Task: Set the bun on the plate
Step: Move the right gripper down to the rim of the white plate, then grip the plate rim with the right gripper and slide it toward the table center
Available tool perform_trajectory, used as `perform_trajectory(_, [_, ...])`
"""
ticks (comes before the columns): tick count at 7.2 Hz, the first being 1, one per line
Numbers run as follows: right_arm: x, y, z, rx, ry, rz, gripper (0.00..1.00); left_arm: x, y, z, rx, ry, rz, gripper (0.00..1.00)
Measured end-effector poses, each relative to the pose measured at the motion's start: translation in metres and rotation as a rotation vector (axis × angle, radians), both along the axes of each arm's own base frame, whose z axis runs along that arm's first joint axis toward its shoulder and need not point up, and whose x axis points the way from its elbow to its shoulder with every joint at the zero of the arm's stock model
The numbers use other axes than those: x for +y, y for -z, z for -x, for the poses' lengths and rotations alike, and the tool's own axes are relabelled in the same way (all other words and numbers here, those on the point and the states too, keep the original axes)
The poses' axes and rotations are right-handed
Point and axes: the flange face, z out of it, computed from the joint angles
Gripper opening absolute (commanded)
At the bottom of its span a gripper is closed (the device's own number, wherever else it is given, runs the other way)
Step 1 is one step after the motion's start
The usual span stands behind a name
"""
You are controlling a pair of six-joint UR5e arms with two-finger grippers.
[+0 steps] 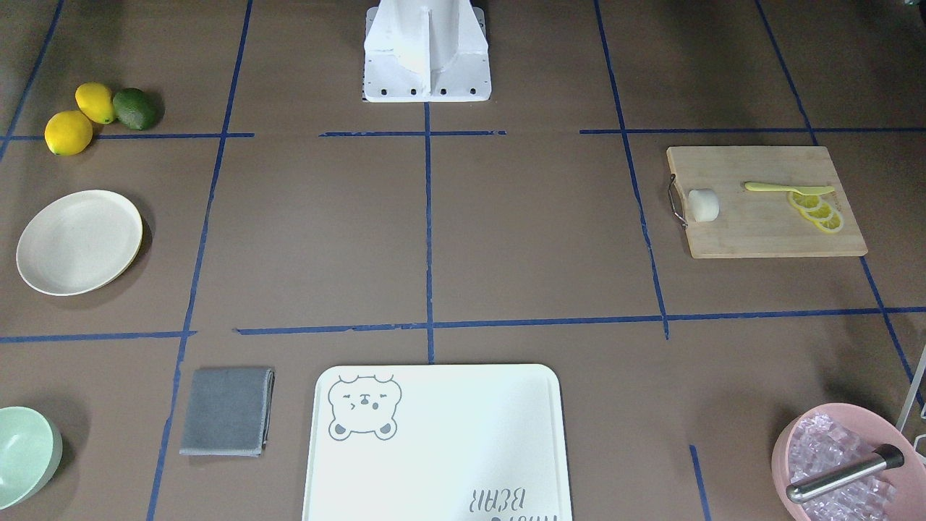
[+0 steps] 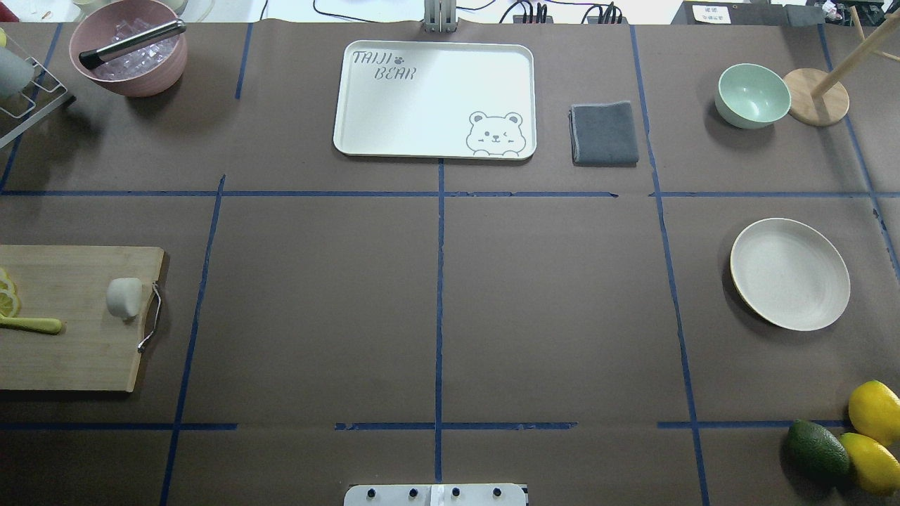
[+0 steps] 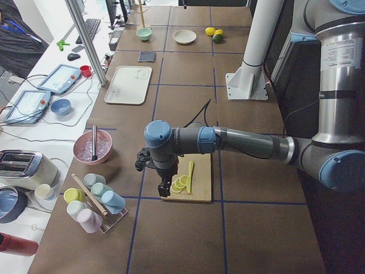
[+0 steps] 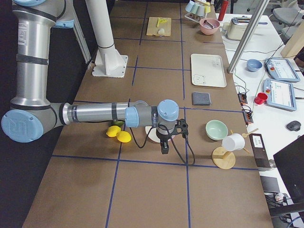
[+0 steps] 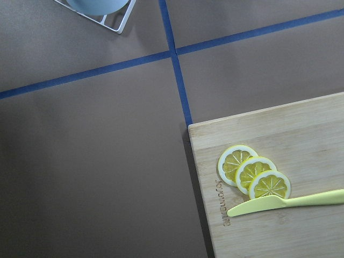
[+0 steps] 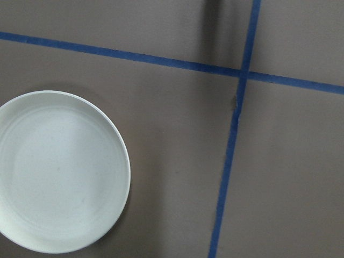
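The robot's right gripper needs to next move to the cream plate's rim (image 1: 18,246) (image 6: 129,173), on the side farthest from the cutting board, and close there.
The small white bun (image 1: 703,205) (image 2: 124,297) lies on a wooden cutting board (image 1: 759,231) (image 2: 70,351), beside the board's metal handle. The round cream plate (image 1: 79,242) (image 2: 789,273) (image 6: 56,169) sits bare at the table's opposite end. In the exterior left view my left gripper (image 3: 165,184) hangs over the board's lemon-slice end; I cannot tell whether it is open or shut. My right gripper (image 4: 164,145) shows only in the exterior right view, hovering by the plate, and I cannot tell its state either. Neither wrist view shows any fingers.
Lemon slices (image 1: 816,210) and a yellow knife (image 1: 788,189) share the board. A bear-printed tray (image 2: 436,98), grey cloth (image 2: 605,133), green bowl (image 2: 752,95), pink ice bowl (image 2: 130,53), two lemons (image 2: 874,429) and an avocado (image 2: 815,450) ring the table.
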Motion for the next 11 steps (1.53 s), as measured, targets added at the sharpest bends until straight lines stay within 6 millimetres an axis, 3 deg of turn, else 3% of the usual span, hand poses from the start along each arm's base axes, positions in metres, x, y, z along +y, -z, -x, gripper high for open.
perform_trajectory(1, [-0.002,0.000,0.025,-0.015,-0.023,0.006,1.00,0.000,0.001,0.000,0.000,0.000,-0.001,1.00])
perform_trajectory(4, [0.001,-0.029,0.089,-0.072,-0.092,0.027,0.99,0.000,0.002,0.000,0.000,0.000,-0.006,1.00])
perform_trajectory(7, [0.011,-0.039,0.137,-0.064,-0.096,0.040,0.90,0.000,0.002,0.000,0.000,-0.001,-0.008,1.00])
perform_trajectory(8, [0.012,-0.044,0.142,-0.056,-0.090,0.045,0.84,0.000,0.002,0.000,0.000,-0.001,-0.008,1.00])
perform_trajectory(9, [0.014,-0.049,0.144,-0.050,-0.088,0.052,0.71,0.000,0.002,0.000,0.000,-0.001,-0.008,1.00])
perform_trajectory(10, [0.014,-0.055,0.144,-0.044,-0.087,0.061,0.45,0.000,0.002,0.000,0.000,-0.001,-0.008,1.00])
perform_trajectory(11, [0.015,-0.058,0.144,-0.041,-0.087,0.065,0.33,0.000,0.002,0.000,0.000,-0.001,-0.008,1.00])
